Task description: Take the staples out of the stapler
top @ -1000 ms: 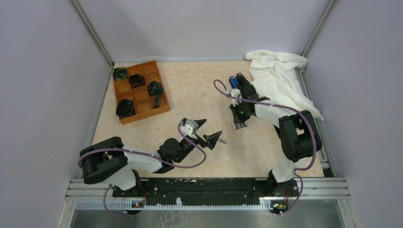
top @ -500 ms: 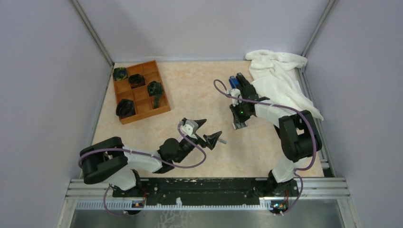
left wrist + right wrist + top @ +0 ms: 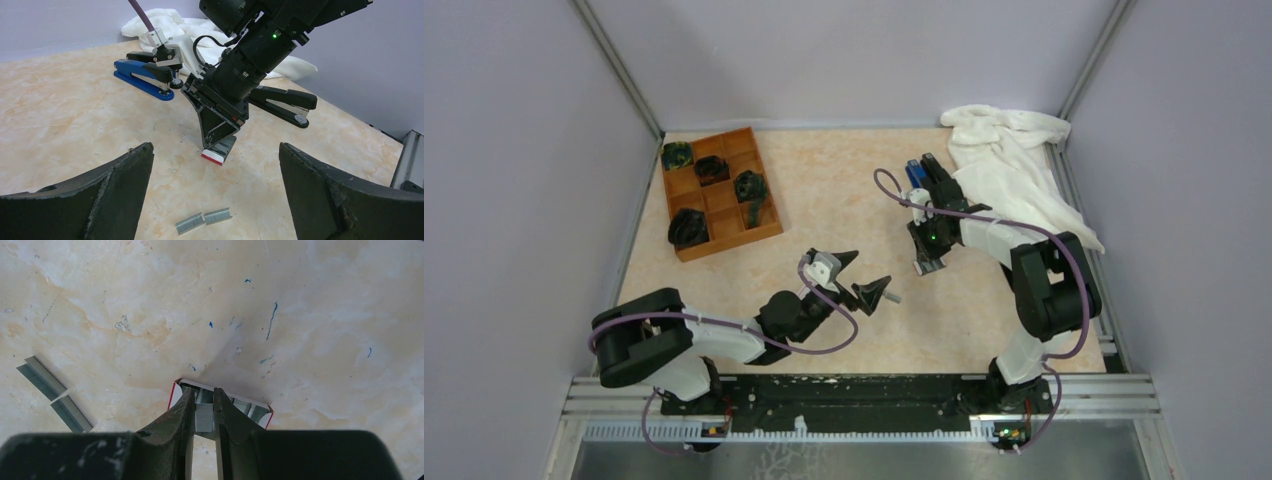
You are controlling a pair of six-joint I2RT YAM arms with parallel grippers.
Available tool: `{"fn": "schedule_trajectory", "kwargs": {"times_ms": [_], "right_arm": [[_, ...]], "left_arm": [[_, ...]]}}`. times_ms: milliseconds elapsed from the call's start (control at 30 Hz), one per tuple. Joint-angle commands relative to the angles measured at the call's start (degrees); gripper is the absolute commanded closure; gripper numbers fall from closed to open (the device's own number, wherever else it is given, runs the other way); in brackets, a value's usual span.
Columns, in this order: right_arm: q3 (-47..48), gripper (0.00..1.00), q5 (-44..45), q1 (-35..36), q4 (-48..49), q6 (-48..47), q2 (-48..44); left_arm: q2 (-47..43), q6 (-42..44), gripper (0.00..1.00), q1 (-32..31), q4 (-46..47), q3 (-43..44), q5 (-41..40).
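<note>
I should use my right gripper to set the grey strip of staples down inside the small white-and-red box (image 3: 927,267) (image 3: 204,411).
My right gripper (image 3: 204,396) slants down into a small white-and-red box (image 3: 245,400) on the table. Its fingers stand narrowly apart, with a short grey strip of staples (image 3: 204,417) between them touching both. Two more loose strips of staples (image 3: 202,220) lie on the table just below my left gripper (image 3: 864,275), which is wide open and holds nothing. A black stapler (image 3: 285,102) lies closed on the table beyond the right gripper (image 3: 217,150). A second black stapler (image 3: 142,56) lies just to the right of a blue one (image 3: 142,75).
A wooden compartment tray (image 3: 729,243) with dark objects stands at the back left. A crumpled white cloth (image 3: 1014,160) fills the back right corner. The blue stapler (image 3: 914,170) lies close to the right arm. Walls enclose three sides.
</note>
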Motion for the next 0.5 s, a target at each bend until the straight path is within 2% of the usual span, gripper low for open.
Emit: {"fn": "schedule_trajectory", "kwargs": {"times_ms": [0, 467], "right_arm": [[2.43, 0.82, 0.14, 0.42, -0.39, -0.59, -0.59], [2.42, 0.78, 0.38, 0.38, -0.74, -0.85, -0.71]], "left_arm": [[0.56, 0.38, 0.00, -0.20, 0.69, 1.15, -0.55], [0.67, 0.42, 0.00, -0.23, 0.25, 1.53, -0.56]]}}
